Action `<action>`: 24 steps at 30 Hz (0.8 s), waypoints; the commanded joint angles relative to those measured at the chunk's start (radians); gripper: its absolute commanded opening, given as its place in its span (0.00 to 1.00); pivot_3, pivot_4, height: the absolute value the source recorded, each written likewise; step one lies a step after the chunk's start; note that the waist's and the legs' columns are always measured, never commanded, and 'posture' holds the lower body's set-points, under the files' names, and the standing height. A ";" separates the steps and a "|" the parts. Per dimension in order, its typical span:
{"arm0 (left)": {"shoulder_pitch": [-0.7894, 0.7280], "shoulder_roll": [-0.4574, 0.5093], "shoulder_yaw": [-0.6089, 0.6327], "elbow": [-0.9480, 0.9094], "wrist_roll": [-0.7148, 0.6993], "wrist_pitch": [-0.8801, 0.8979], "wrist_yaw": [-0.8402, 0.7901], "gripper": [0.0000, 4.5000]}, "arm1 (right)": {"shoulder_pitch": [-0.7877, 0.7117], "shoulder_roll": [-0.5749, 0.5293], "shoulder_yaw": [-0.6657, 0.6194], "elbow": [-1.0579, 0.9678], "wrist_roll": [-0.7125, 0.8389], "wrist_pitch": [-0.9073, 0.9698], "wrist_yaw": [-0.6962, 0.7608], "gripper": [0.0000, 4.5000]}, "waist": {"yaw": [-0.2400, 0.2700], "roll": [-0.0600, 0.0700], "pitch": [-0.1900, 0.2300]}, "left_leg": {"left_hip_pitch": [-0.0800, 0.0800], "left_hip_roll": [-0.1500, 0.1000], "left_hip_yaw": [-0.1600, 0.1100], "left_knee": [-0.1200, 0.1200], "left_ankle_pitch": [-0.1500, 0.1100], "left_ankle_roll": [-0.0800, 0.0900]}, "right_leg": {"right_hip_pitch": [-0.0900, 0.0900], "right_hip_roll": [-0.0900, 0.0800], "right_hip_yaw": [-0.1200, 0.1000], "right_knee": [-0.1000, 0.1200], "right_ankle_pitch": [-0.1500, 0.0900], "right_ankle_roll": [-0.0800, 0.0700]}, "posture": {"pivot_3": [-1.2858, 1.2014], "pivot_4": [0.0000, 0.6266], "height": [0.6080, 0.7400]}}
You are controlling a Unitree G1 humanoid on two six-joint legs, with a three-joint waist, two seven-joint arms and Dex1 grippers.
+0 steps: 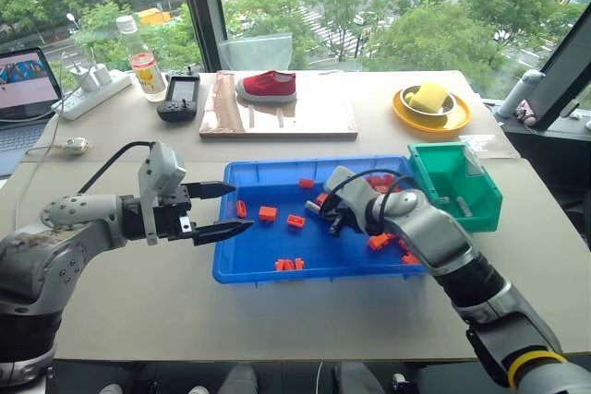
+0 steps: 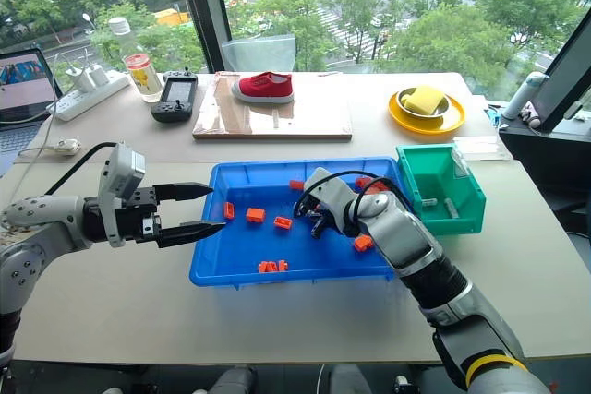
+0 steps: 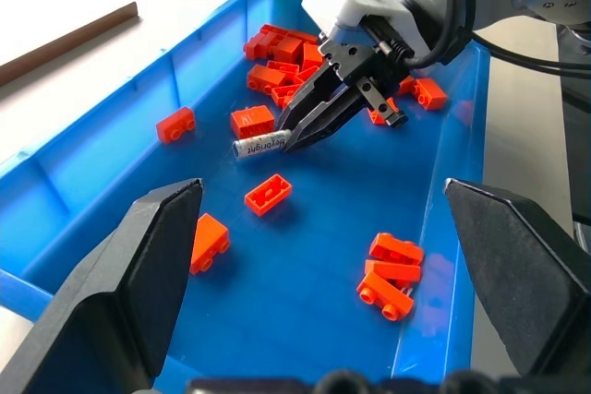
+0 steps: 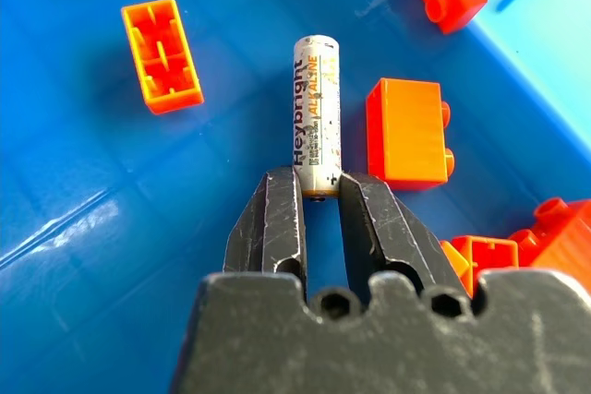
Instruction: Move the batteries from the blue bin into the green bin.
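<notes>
The grey battery, now low over the blue bin's floor, will be let go by my right gripper in the green bin (image 1: 451, 197), between the two small batteries that lie there.
My right gripper (image 4: 319, 186) is shut on one end of a grey battery (image 4: 316, 113), which sticks out beyond the fingertips. It sits low over the floor of the blue bin (image 1: 314, 274), near the middle, among loose orange blocks (image 1: 268, 213). The left wrist view looks across at that gripper (image 3: 288, 140) and the battery (image 3: 261, 146). My left gripper (image 1: 238, 208) hangs open and empty at the bin's left rim, pointing across it. The green bin (image 1: 485, 214) stands against the blue bin's far right corner, with two small grey batteries (image 2: 450, 208) lying inside.
Behind the bins stand a yellow dish with a sponge (image 1: 430, 108), a wooden board with a red shoe (image 1: 269, 86), a handheld controller (image 1: 179, 97), a bottle (image 1: 146, 62) and a power strip (image 1: 92, 91). Bare table lies in front of the blue bin.
</notes>
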 commanded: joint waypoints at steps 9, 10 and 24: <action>-0.013 0.004 0.011 -0.021 -0.010 -0.006 -0.003 1.00 | -0.038 -0.256 -0.511 0.057 -0.030 0.055 -0.180 0.05 | 0.026 0.000 0.000 | -0.001 -0.001 0.000 0.000 0.000 0.000 | 0.001 -0.002 0.000 -0.003 0.000 0.000 | 0.52 0.24 1.00; -0.016 0.002 0.007 -0.020 -0.008 -0.007 -0.002 1.00 | -0.016 -0.273 -0.543 0.076 -0.040 0.057 -0.200 0.05 | 0.024 0.000 0.000 | -0.001 -0.001 0.001 0.000 0.000 0.001 | 0.001 -0.001 0.000 -0.003 0.000 0.000 | 0.52 0.24 1.00; -0.046 -0.005 -0.019 0.006 0.008 -0.018 -0.018 1.00 | 0.184 -0.330 -0.593 -0.029 -0.007 0.157 -0.206 0.05 | 0.001 0.001 0.001 | 0.000 0.000 0.002 -0.001 -0.001 0.002 | 0.000 -0.001 0.002 -0.002 0.000 0.000 | 0.52 0.24 1.00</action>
